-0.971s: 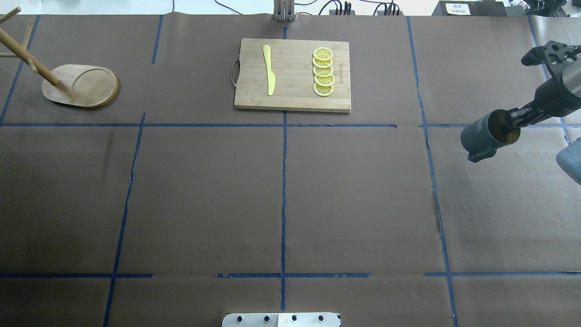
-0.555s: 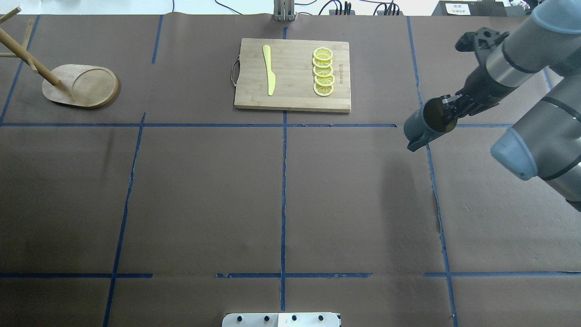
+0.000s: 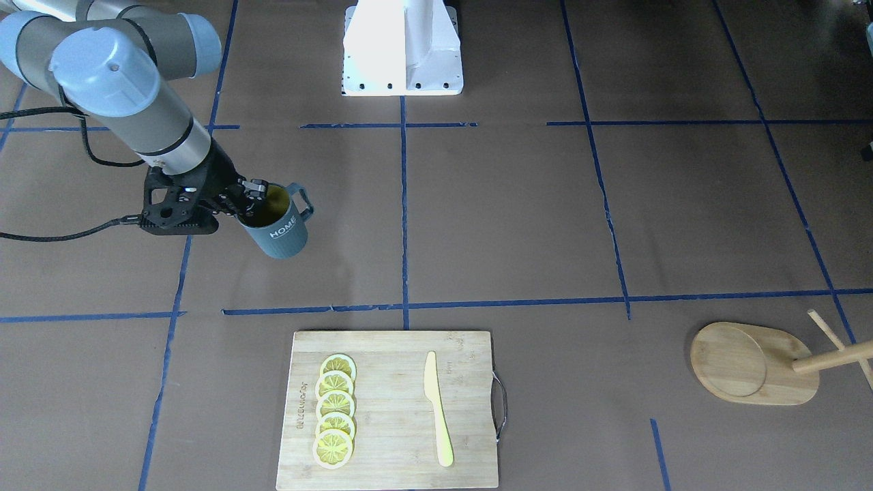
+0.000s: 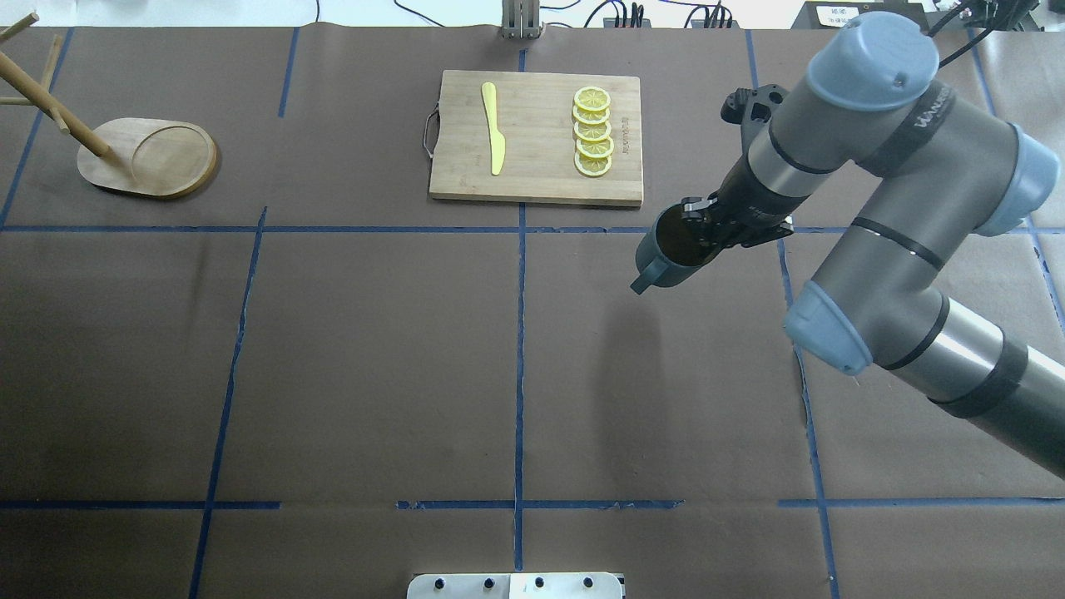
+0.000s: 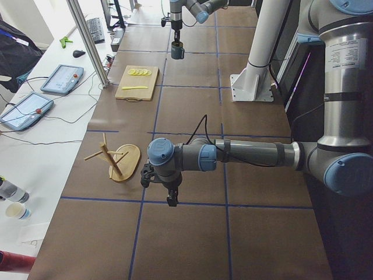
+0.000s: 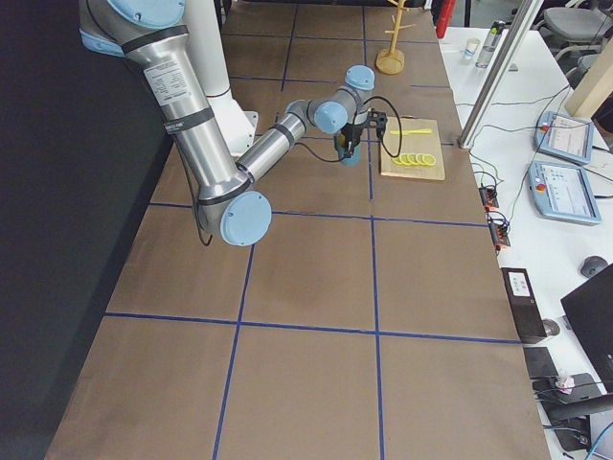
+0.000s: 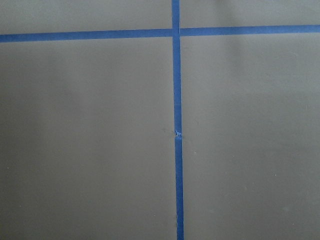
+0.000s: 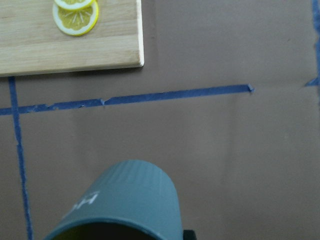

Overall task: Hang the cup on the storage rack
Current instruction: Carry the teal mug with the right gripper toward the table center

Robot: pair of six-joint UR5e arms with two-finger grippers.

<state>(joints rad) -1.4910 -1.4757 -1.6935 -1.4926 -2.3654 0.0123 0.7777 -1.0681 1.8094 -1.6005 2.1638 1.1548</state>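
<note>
I should let go of the cup, which hangs above the table now, with my right gripper on the blue tape line (image 3: 404, 224) (image 8: 28, 223) between the cutting board and the white bracket.
The cup (image 4: 663, 259) is a dark grey-blue ribbed mug with white "HOME" lettering (image 3: 278, 232). It hangs above the table, right of centre, with its handle pointing down-left in the overhead view. My right gripper (image 4: 695, 228) is shut on the cup's rim, one finger inside it. The cup fills the bottom of the right wrist view (image 8: 125, 200). The storage rack (image 4: 148, 158) stands at the far left, its post (image 4: 50, 104) with thin pegs. My left gripper (image 5: 169, 197) shows only in the exterior left view, near the rack (image 5: 119, 163); I cannot tell whether it is open or shut.
A bamboo cutting board (image 4: 537, 179) lies at the back centre with a yellow knife (image 4: 492, 129) and several lemon slices (image 4: 592, 133), just beyond the held cup. Blue tape lines cross the brown paper. The left wrist view shows only paper and tape.
My right arm has carried the cup leftward, from the table's right edge to a spot near the cutting board's front right corner. The rack and the board have not moved.
</note>
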